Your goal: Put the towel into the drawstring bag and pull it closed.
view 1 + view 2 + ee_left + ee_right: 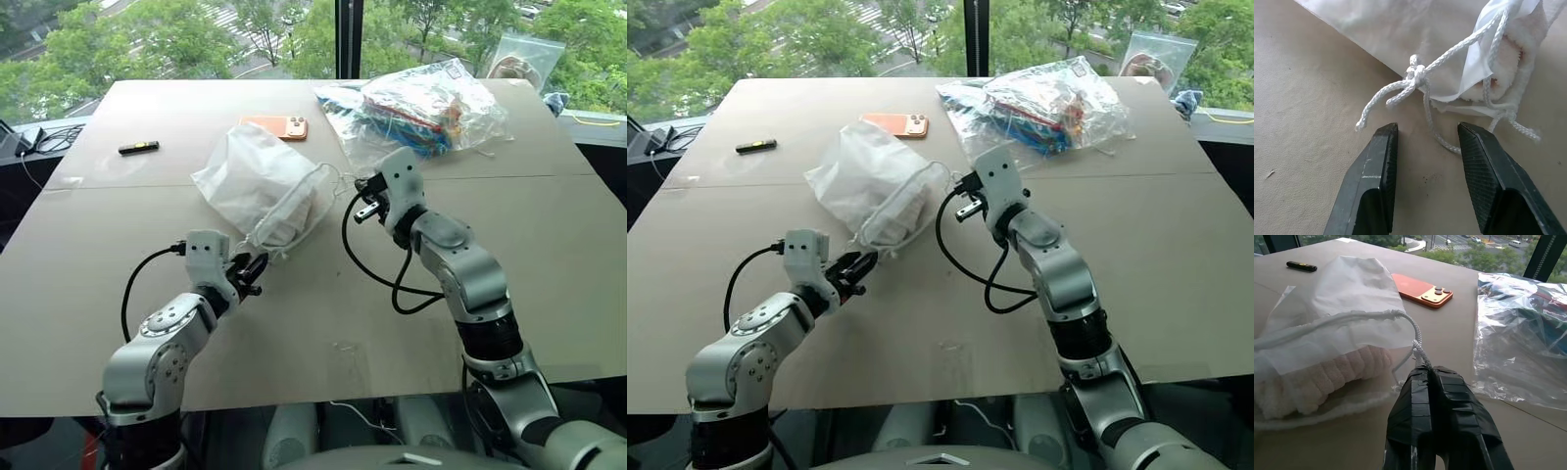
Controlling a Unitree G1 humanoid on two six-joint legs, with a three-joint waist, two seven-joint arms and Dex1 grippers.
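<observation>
Next, my right gripper sets the white cord down on the bare table (429, 263), well in front of the clear plastic bag, and lets go of it there.
The drawstring bag (257, 176) lies in the middle of the table, its mouth toward me. The pale pink towel (1317, 377) sits inside it and shows through the loose mouth. My right gripper (1429, 369) is shut on the white cord (1418, 340) at the right side of the mouth, and the cord runs up from its fingertips to the gathered hem. My left gripper (1425, 128) stands open just above the table, at the left side of the mouth. A knotted cord end (1415, 76) lies just past its fingertips, untouched.
An orange phone (276, 126) lies right behind the bag. A clear plastic bag of colourful items (421, 108) sits at the back right, close to my right gripper. A small black stick (138, 148) lies at the back left. Cables (49, 137) rest off the table's left edge.
</observation>
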